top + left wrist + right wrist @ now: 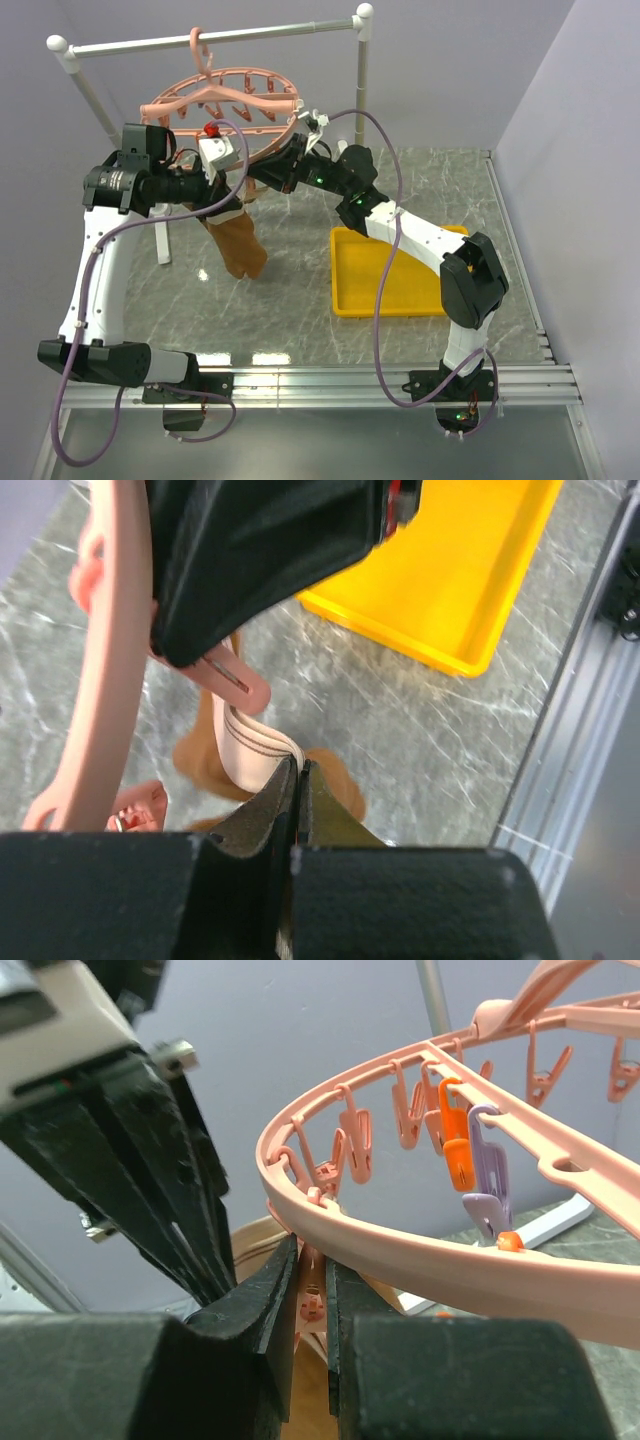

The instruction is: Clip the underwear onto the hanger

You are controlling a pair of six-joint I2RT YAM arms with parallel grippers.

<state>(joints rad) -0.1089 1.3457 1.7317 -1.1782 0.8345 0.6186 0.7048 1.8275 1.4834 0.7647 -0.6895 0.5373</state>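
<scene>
The brown underwear, now held up beside the hanger's rim, will be hanging from the pink clip (pixel 241 177) (pixel 238 695) under the front rim of the hanger as soon as I let go of it with my left gripper.
The brown underwear (pixel 237 240) hangs below the salmon-pink round hanger (pixel 225 100), which hooks on the white rail. My left gripper (pixel 296 768) is shut on the underwear's tan waistband (pixel 250 748) and holds it up beside the hanger's rim (pixel 110 650). My right gripper (pixel 312 1260) is shut on a pink clip (pixel 312 1295) that dangles under the hanger's ring (pixel 420 1260). The brown cloth (pixel 255 1240) shows just behind that clip. In the top view both grippers meet under the ring's front edge, the left one (pixel 238 190) just left of the right one (pixel 262 180).
A yellow tray (pixel 395 275) lies on the marble table to the right, under my right arm. The white rail (pixel 200 38) with its posts stands at the back. Orange and purple clips (pixel 470 1160) hang further along the ring.
</scene>
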